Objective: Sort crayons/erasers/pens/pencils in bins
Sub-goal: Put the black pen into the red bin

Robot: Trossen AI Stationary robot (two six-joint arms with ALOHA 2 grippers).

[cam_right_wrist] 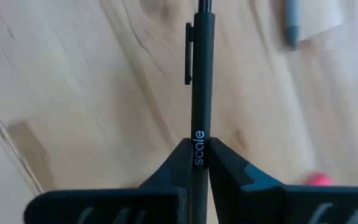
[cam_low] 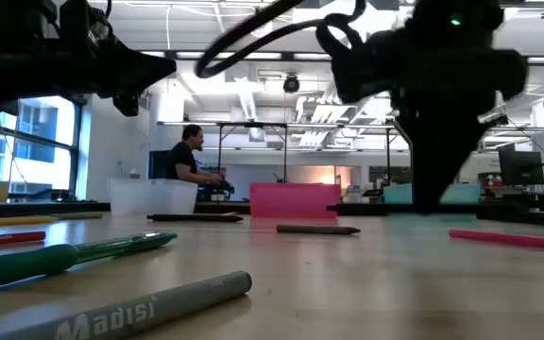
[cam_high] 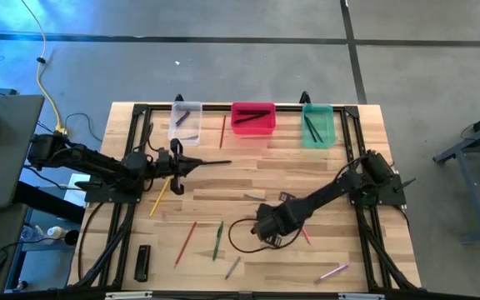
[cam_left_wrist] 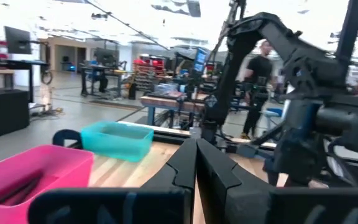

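The black pen, still over the middle of the table, will be let go by my right gripper in the pink-red bin, above the dark sticks (cam_high: 254, 119) that lie inside.
My right gripper (cam_high: 267, 227) stands over the middle of the table, pointing down, shut on a black pen (cam_right_wrist: 201, 74) with a clip and the word "scale" on it. My left gripper (cam_high: 196, 162) hangs shut and holding nothing above the table's left half, pointing level toward the right. The clear bin (cam_high: 185, 122), pink-red bin (cam_high: 252, 119) and green bin (cam_high: 318, 126) stand along the far edge, each with sticks inside. Loose on the wood lie a yellow pencil (cam_high: 158, 197), a red stick (cam_high: 186, 243), a green pen (cam_high: 218, 239), grey sticks (cam_high: 232, 267) and a pink one (cam_high: 332, 271). My right gripper pinches the black pen's barrel at its printed part (cam_right_wrist: 199, 146) between its two fingers. The fingers come from above, pointing down, and lie across the pen. The clip end reaches out past the fingertips. Whether the pen is clear of the table I cannot tell.
A flat black bar (cam_high: 142, 262) lies near the front left corner. A dark cable (cam_high: 238, 237) loops beside my right gripper. A red stick (cam_high: 222, 131) lies between the clear and pink-red bins. A person (cam_low: 189, 156) sits in the room behind the table.
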